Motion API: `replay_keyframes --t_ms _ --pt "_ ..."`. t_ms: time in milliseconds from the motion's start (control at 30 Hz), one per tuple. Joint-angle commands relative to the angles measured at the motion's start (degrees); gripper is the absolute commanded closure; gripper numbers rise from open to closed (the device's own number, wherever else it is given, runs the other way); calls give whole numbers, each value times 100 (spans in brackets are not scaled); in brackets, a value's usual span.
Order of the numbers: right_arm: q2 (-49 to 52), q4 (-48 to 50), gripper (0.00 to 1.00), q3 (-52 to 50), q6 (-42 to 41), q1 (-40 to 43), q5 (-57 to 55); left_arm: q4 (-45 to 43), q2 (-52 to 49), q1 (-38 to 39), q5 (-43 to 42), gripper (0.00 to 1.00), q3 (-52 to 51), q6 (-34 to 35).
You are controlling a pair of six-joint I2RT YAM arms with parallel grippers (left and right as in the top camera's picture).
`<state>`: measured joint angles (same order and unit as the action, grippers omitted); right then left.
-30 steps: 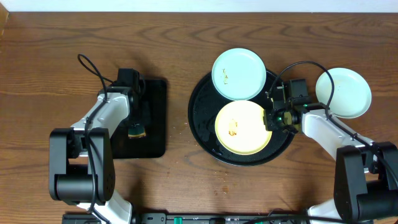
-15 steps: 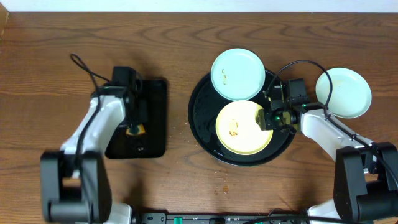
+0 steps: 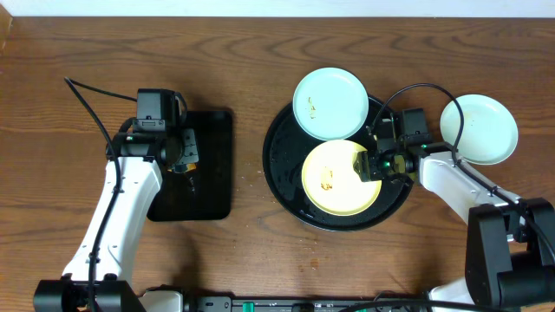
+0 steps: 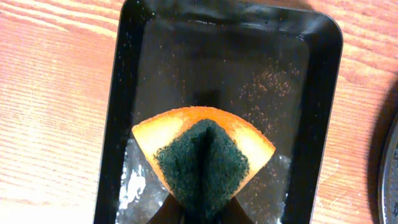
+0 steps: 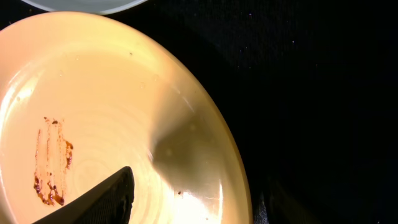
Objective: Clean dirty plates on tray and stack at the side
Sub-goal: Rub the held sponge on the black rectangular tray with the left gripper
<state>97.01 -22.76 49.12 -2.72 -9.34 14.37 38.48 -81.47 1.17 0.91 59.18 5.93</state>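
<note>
I should pull my right gripper back, since it reaches too far over the yellow plate, and pinch the plate's rim [image 5: 242, 177] before my left gripper wipes the smear.
A pale yellow plate [image 3: 334, 178] with a brown smear [image 5: 51, 162] lies in the round black tray [image 3: 282, 165]. A pale blue plate [image 3: 329, 104] with specks rests on the tray's far rim. Another pale plate [image 3: 481, 128] sits on the table to the right. My right gripper [image 3: 373, 165] is open at the yellow plate's right edge. One finger [image 5: 99, 199] hangs over the plate [image 5: 112, 106], the other is outside its rim. My left gripper [image 3: 184, 160] is shut on an orange and green sponge [image 4: 202, 155], held folded above the rectangular tray.
The small rectangular black tray [image 3: 212, 186] lies left of the round tray, wet and dotted with crumbs [image 4: 267, 87]. A few crumbs lie on the wooden table [image 3: 314, 257] in front of the round tray. A black cable loops above the right arm [image 3: 425, 91].
My left gripper closed on the sponge and rose with it, drawing back toward the tray's left side. My right gripper opened at the yellow plate's rim.
</note>
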Motion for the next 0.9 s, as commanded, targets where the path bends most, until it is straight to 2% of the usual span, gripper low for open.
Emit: replay_keyframes --t_ms 0,133,267,500,600,633,667,867 --pt "83 -50 36 -42 26 15 -343 35 2 -17 103 93 94 -17" --pt "83 -37 42 -44 26 15 -348 48 -2 -17 101 93 94 61" --pt "83 -24 59 -44 24 15 -540 46 -9 -17 76 93 52 168" --pt "83 -9 76 -138 17 15 -745 42 -11 -17 81 93 -92 164" --pt "83 13 87 -157 -22 15 -859 42 -13 -17 81 92 -101 164" --pt "83 28 95 -166 -22 15 -859 33 -13 -17 81 92 -101 164" --pt "83 37 99 -168 -22 15 -859 26 -13 -17 81 93 -101 164" --pt "85 70 99 -173 -22 15 -857 28 -15 -17 81 92 -101 164"
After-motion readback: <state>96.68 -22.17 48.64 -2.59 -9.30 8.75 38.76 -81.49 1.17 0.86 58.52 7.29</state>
